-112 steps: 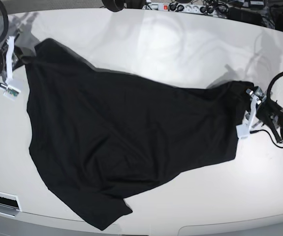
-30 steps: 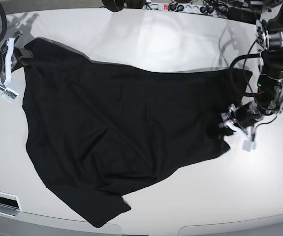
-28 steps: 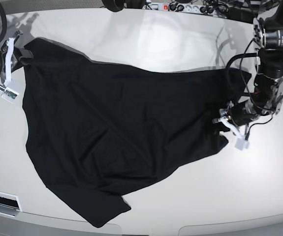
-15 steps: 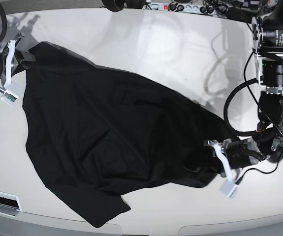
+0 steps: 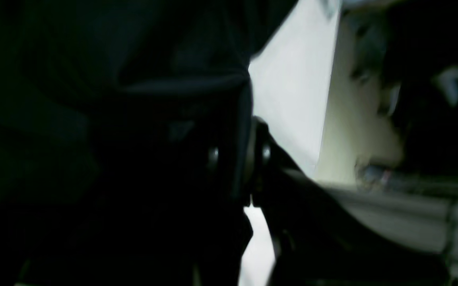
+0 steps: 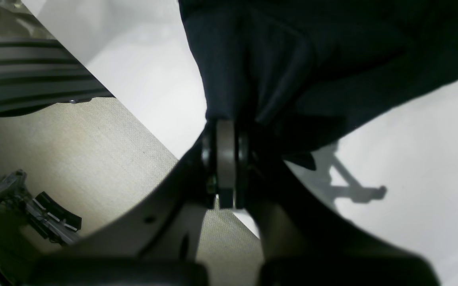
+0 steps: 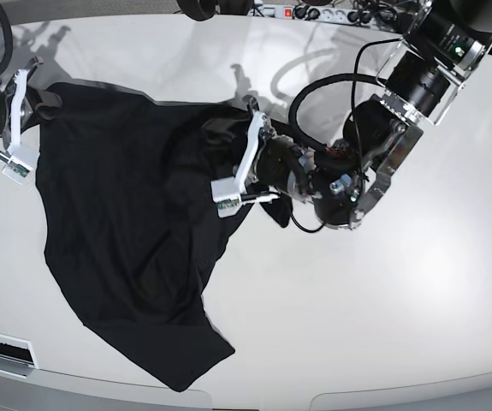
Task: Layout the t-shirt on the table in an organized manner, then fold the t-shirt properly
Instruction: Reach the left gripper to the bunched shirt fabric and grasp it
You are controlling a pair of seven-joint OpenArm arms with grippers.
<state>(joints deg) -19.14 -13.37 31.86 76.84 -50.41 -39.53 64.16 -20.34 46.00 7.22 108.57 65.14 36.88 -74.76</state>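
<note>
My left gripper needs to open, take that side's edge (image 7: 223, 245) and pull it out straight, because the t-shirt's side bends inward in front of it.
The black t-shirt (image 7: 126, 223) lies on the left half of the white table (image 7: 417, 300), its right side folded over toward the left. My left gripper (image 7: 239, 163) reaches across to the middle and is shut on that carried edge. In the left wrist view, dark t-shirt fabric (image 5: 94, 99) fills the left half of the frame, pinched in the left gripper (image 5: 239, 159). My right gripper (image 7: 25, 111) stays at the far left, shut on the shirt's upper left corner. The right wrist view shows the right gripper (image 6: 227, 159) closed on bunched t-shirt cloth (image 6: 292, 59).
A power strip with cables (image 7: 331, 13) lies along the back edge. A white slotted part (image 7: 2, 351) sits at the front left edge. The left arm's body and cables (image 7: 357, 163) hang over the table's middle. Beige floor (image 6: 74, 151) shows past the left edge.
My left gripper closed on the shirt's right edge, swung toward the front, then swept left to the middle, folding the right side over. The right gripper barely moved.
</note>
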